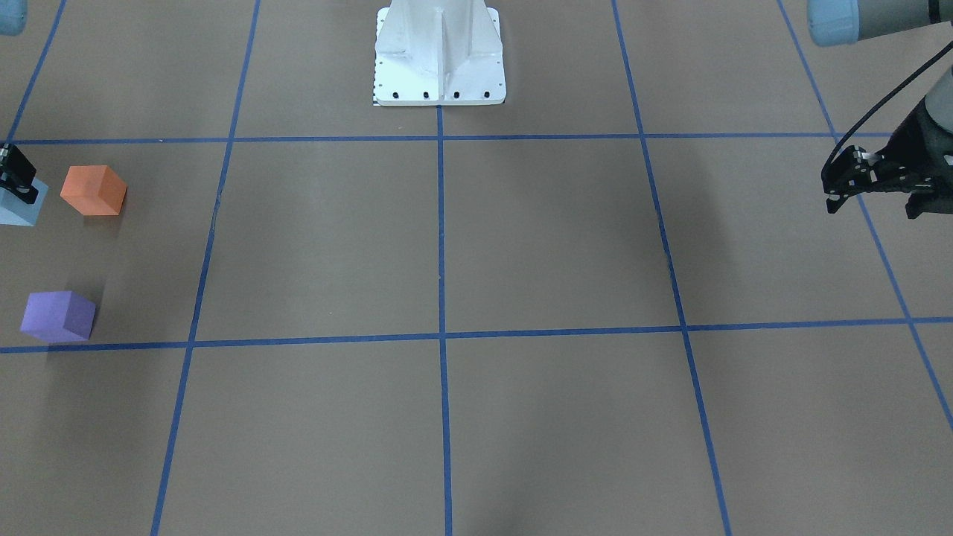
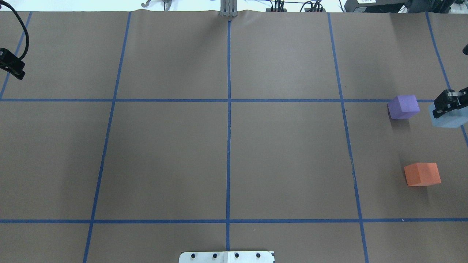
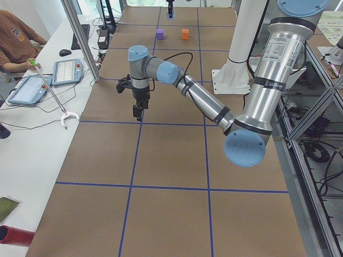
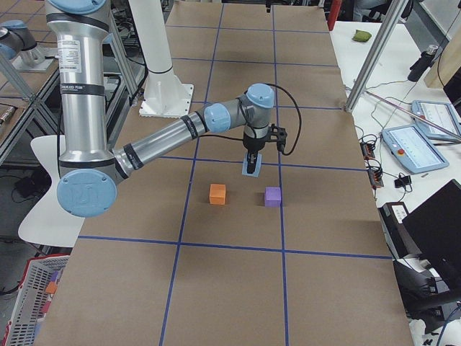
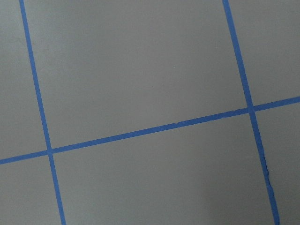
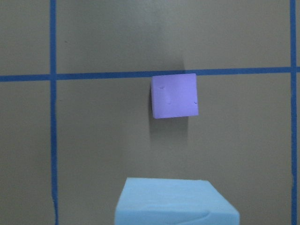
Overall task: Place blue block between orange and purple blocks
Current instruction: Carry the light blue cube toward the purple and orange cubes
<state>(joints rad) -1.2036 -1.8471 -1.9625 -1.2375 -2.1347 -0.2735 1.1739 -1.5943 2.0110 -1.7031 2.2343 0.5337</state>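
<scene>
I need to release the blue block from my right gripper on the table midway (image 1: 71,250) (image 6: 171,149) between the orange block and the purple block.
My right gripper (image 2: 448,105) is shut on the light blue block (image 2: 450,119) at the table's far right, beside the purple block (image 2: 403,107). The orange block (image 2: 422,174) lies nearer the robot's base. In the front-facing view the gripper (image 1: 16,182) and blue block (image 1: 20,211) sit at the left edge, next to the orange block (image 1: 93,190), with the purple block (image 1: 58,316) below. The right wrist view shows the blue block (image 6: 176,202) low in frame and the purple block (image 6: 174,95) beyond it. My left gripper (image 1: 872,208) hangs open and empty on the far side.
The brown table (image 2: 226,153) carries a grid of blue tape lines. The robot's white base plate (image 1: 439,56) stands at the table's edge. Operators' tablets (image 3: 67,71) lie on a side desk. The left wrist view shows only tape lines (image 5: 150,131).
</scene>
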